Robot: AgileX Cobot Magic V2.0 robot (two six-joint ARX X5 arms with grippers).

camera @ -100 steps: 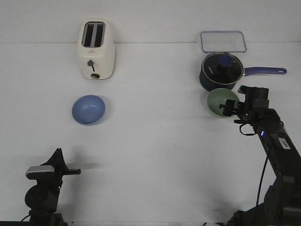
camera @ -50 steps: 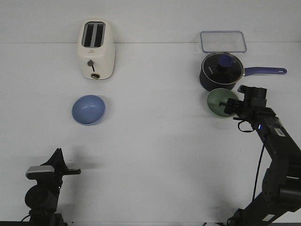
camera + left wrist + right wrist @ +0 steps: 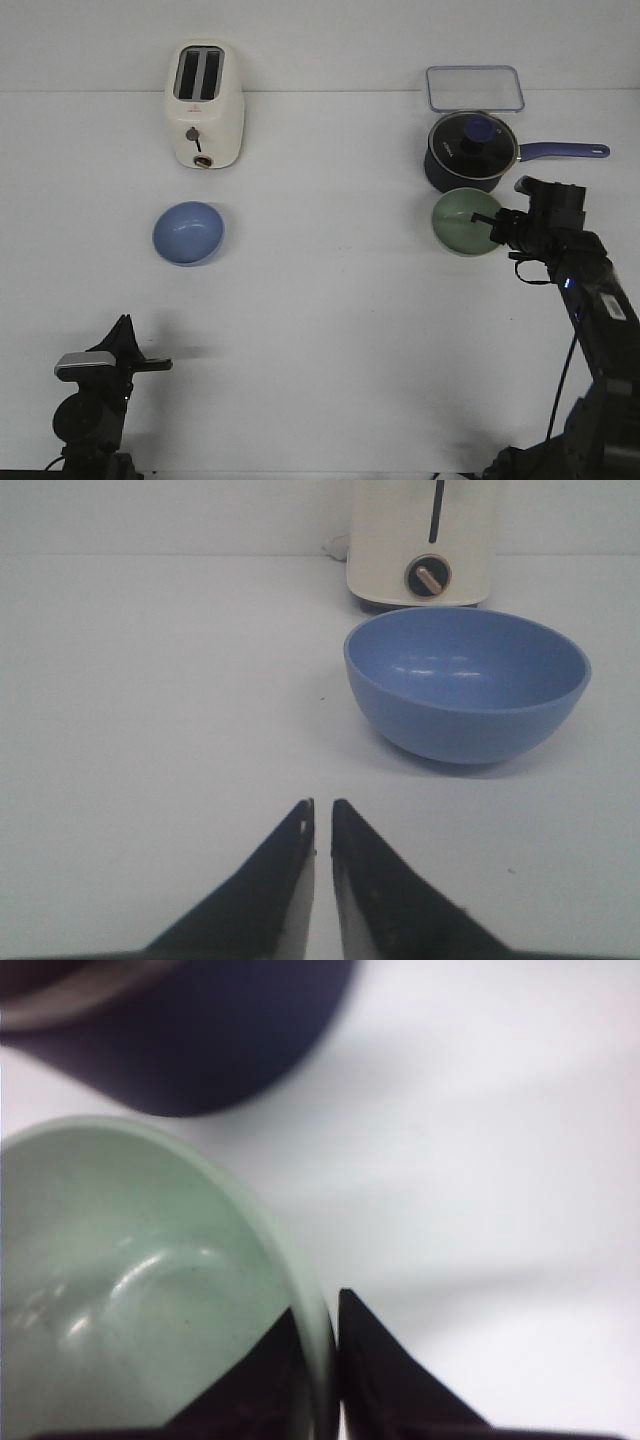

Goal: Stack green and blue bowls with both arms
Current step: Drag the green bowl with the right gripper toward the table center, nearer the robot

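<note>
The pale green bowl will go down from my right gripper onto the bare front middle of the white table point(image 3: 343, 340).
The pale green bowl point(image 3: 463, 220) is at the right, just in front of the saucepan. My right gripper point(image 3: 494, 228) is shut on its right rim, one finger inside and one outside; in the right wrist view the rim point(image 3: 318, 1320) sits pinched between the fingertips. The bowl looks tilted and slightly raised. The blue bowl point(image 3: 188, 233) sits upright on the table at the left, in front of the toaster. It also shows in the left wrist view point(image 3: 466, 682). My left gripper point(image 3: 321, 815) is shut and empty, low at the front left, well short of the blue bowl.
A dark navy lidded saucepan point(image 3: 470, 150) with a long handle stands right behind the green bowl. A clear rectangular lid point(image 3: 475, 88) lies behind it. A cream toaster point(image 3: 204, 105) stands at the back left, behind the blue bowl.
My right gripper has closed in on the green bowl's rim and the bowl has shifted slightly left and tipped up. The left arm and blue bowl have not moved.
</note>
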